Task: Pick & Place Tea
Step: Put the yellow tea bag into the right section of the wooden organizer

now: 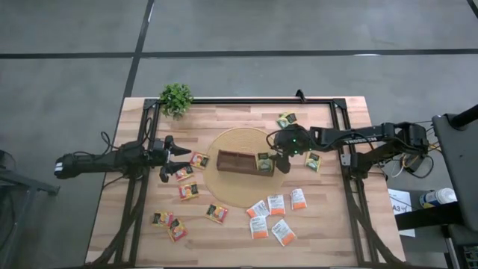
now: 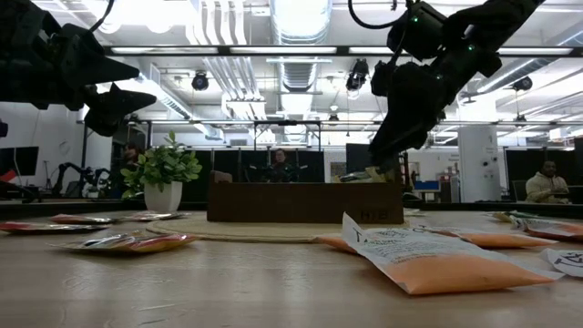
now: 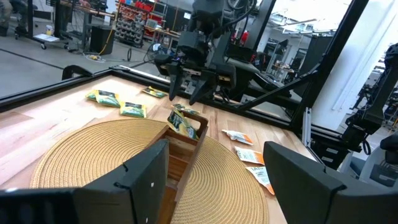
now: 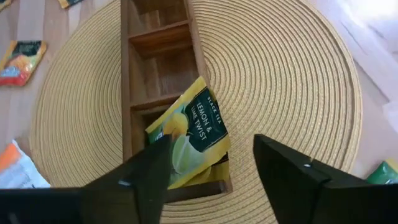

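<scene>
The dark green-yellow tea sachet lies at a slant over the side of the box, so the robot's right gripper needs to pinch the sachet's overhanging corner (image 4: 222, 143) and tip it upright.
The brown divided box (image 1: 243, 161) lies on a round woven mat (image 1: 235, 190) in the middle of the table. A dark green-yellow tea sachet (image 4: 189, 134) stands tilted in the box's right end compartment, leaning on the compartment's wall with its top corner sticking out. My right gripper (image 4: 211, 174) hangs open just above it, slanting down, a finger on either side and clear of it (image 3: 185, 87). Other tea sachets lie flat on the table: yellow-red-black ones (image 1: 188, 190) at the left, white-orange ones (image 1: 276, 204) near the front, green-yellow ones (image 1: 313, 160) at the right. My left gripper (image 1: 173, 158) waits open at the mat's left.
A small potted plant (image 1: 176, 98) stands at the far left corner. Black frame rails (image 1: 345, 149) run along the table's left, right and far sides. The box's other compartments (image 4: 163, 62) hold nothing. People sit in the room beyond the table (image 2: 547, 182).
</scene>
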